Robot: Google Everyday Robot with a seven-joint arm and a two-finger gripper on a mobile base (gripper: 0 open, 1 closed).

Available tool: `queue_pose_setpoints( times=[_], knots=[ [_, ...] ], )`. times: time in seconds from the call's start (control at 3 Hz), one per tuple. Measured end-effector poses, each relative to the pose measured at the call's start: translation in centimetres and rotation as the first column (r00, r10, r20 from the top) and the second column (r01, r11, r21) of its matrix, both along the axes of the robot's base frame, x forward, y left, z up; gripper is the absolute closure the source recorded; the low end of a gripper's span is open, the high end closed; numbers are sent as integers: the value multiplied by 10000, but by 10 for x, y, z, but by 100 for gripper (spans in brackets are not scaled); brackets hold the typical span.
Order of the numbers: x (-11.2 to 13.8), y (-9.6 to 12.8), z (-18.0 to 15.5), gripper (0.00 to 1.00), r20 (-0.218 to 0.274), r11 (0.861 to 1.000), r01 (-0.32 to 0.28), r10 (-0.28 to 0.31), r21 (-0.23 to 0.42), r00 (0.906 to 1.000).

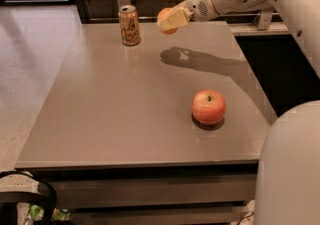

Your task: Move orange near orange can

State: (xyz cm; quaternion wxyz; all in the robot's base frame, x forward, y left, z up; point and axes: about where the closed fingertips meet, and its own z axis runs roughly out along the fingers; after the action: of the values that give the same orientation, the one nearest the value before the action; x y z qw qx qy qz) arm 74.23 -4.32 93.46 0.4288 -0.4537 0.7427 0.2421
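Note:
My gripper needs to let go of the orange on the grey table (151, 44) beside the orange can, on the side toward the arm.
The orange (164, 19) is held in my gripper (171, 20), in the air above the far part of the grey table (125, 109). The gripper's cream fingers are shut on the fruit and cover much of it. The orange can (129, 25), tan-orange with a silver top and dark lettering, stands upright near the table's far edge, a short way left of the gripper. The arm reaches in from the upper right and casts a shadow on the table.
A red-pink apple (208, 107) sits on the table's right front part. The arm's white body (292, 169) fills the lower right corner. A dark wall base and a counter run behind the table. Light floor lies to the left.

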Motion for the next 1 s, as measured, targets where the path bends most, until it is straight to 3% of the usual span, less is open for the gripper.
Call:
queue_pose_setpoints(
  times=[0.67, 1.0],
  knots=[
    [27, 35, -52, 100, -323, 9982, 325, -308, 506, 9990],
    [31, 49, -71, 100, -411, 9989, 365, -353, 295, 9985]
  ],
)
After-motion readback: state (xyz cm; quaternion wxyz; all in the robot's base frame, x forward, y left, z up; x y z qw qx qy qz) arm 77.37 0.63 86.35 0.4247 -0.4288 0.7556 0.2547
